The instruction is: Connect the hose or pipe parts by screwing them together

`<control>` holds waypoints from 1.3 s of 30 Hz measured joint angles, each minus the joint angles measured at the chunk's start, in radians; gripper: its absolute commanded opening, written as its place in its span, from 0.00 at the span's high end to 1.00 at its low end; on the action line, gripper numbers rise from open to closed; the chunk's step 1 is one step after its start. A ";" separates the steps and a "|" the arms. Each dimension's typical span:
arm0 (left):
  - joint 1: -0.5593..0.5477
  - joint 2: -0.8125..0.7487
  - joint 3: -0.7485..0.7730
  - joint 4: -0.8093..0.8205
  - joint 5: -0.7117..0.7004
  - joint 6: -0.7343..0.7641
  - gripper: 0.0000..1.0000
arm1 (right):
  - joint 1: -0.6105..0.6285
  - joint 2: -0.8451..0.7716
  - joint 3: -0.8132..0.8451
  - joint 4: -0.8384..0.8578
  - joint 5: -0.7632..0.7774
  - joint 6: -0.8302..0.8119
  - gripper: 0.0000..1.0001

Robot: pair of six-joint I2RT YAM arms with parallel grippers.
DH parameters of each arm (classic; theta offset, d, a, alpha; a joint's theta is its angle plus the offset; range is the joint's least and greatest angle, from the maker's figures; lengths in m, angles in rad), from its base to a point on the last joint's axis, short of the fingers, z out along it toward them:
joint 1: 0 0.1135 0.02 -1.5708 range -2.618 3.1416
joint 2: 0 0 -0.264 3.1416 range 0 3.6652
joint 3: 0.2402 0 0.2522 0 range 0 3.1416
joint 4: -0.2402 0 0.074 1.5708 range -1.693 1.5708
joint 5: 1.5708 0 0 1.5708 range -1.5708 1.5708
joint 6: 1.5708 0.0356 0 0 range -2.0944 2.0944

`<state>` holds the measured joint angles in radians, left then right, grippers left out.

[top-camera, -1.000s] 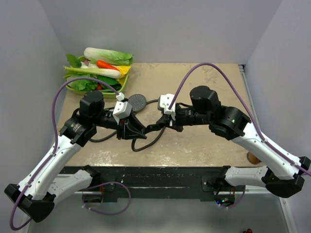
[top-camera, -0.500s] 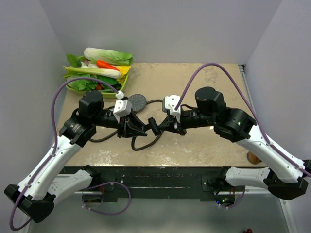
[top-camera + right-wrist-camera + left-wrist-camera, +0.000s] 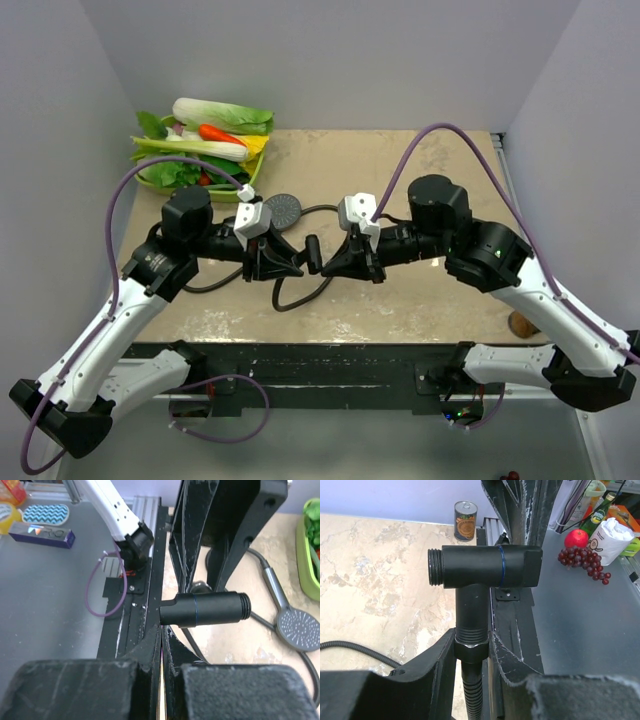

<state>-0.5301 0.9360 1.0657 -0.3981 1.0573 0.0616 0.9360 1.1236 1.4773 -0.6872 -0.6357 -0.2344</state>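
Next, I open my right gripper's closed fingers, as they only touch the fitting's blunt end, then grip around the fitting (image 3: 202, 609) and turn it on the nut.
The dark hose (image 3: 297, 296) loops over the table to the grey shower head (image 3: 284, 209), which lies flat behind the grippers. My left gripper (image 3: 472, 642) is shut on the hose's end nut (image 3: 471, 650), high above the table. A black cylindrical fitting (image 3: 485, 566) with one threaded end sits crosswise on top of that nut. My right gripper (image 3: 161, 630) is shut with nothing between its fingers, and its tips touch the fitting's blunt end (image 3: 172, 611). In the top view both grippers meet at the fitting (image 3: 313, 250). The shower head (image 3: 298, 625) also shows in the right wrist view.
A green tray of vegetables (image 3: 200, 150) stands at the back left corner. A tin can (image 3: 465, 514) stands near the table's right edge. The can is the small brown object (image 3: 520, 325) at the front right corner. The black frame rail (image 3: 320, 365) runs along the near edge.
The right wrist has shifted slightly right and turned. The black fitting on the hose end has swung from tilted to standing crosswise between the two grippers. The left arm has hardly moved.
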 measured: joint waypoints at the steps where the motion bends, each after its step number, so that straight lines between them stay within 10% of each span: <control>1: 0.000 0.000 0.000 0.003 0.001 0.000 1.00 | 0.000 0.007 0.015 0.002 -0.010 0.001 1.00; 18: 0.007 0.000 0.004 -0.006 -0.006 0.010 1.00 | 0.000 0.132 0.108 0.092 -0.106 0.007 1.00; 24: 0.010 0.001 0.004 -0.031 -0.010 0.015 1.00 | 0.020 0.119 0.123 0.028 -0.067 -0.048 0.35; 27: 0.012 0.007 0.003 -0.049 0.038 0.037 1.00 | 0.037 0.071 0.119 -0.016 -0.001 -0.112 0.22; 39: 0.005 0.007 -0.005 -0.052 0.292 0.051 1.00 | 0.162 0.091 0.283 -0.112 0.174 -0.388 0.22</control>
<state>-0.5251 0.9432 1.0607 -0.4503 1.3495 0.1131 1.0981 1.2144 1.7599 -0.7994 -0.4622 -0.6220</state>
